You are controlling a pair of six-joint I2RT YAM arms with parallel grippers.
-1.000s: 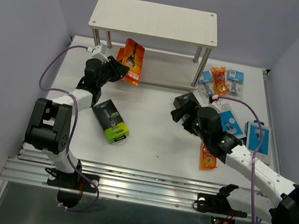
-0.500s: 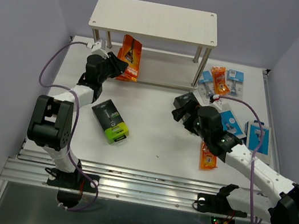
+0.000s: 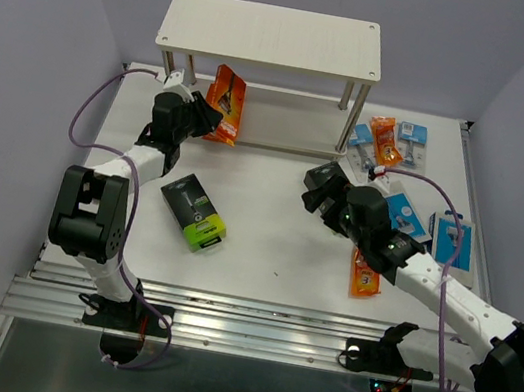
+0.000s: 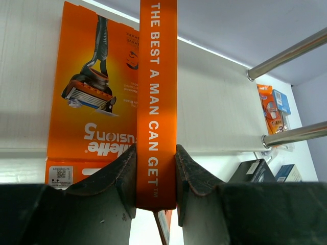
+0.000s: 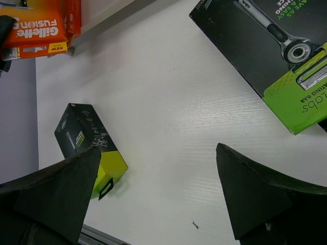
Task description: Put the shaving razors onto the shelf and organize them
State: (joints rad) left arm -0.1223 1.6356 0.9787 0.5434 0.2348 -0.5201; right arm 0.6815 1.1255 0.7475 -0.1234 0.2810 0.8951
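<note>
My left gripper will release the orange razor pack it holds on top of the flat orange pack [image 3: 225,113] [image 4: 116,94] on the lower board.
The shelf [image 3: 272,34] stands at the back of the table. My left gripper [image 3: 207,117] is shut on an orange razor pack [image 3: 227,107] and holds it on edge at the left end of the lower board [image 3: 291,120]. In the left wrist view my left gripper [image 4: 156,153] pinches this pack [image 4: 156,92] edge-on, and a second orange pack [image 4: 92,102] lies flat on the lower board [image 4: 219,107] beside it. My right gripper [image 3: 319,192] is open and empty over a black-and-lime box [image 5: 271,51]. Another black-and-lime box [image 3: 194,212] lies at centre-left, also in the right wrist view [image 5: 87,145].
At the right lie an orange pack [image 3: 365,275], two blue boxes [image 3: 452,240] [image 3: 404,211], another orange pack [image 3: 383,139] and light-blue blister cards [image 3: 413,133]. Silver shelf posts [image 4: 286,53] stand at the right of the held pack.
My left gripper has carried the orange pack back and left, in under the shelf's top board at the lower board's left end. The right arm has hardly moved.
</note>
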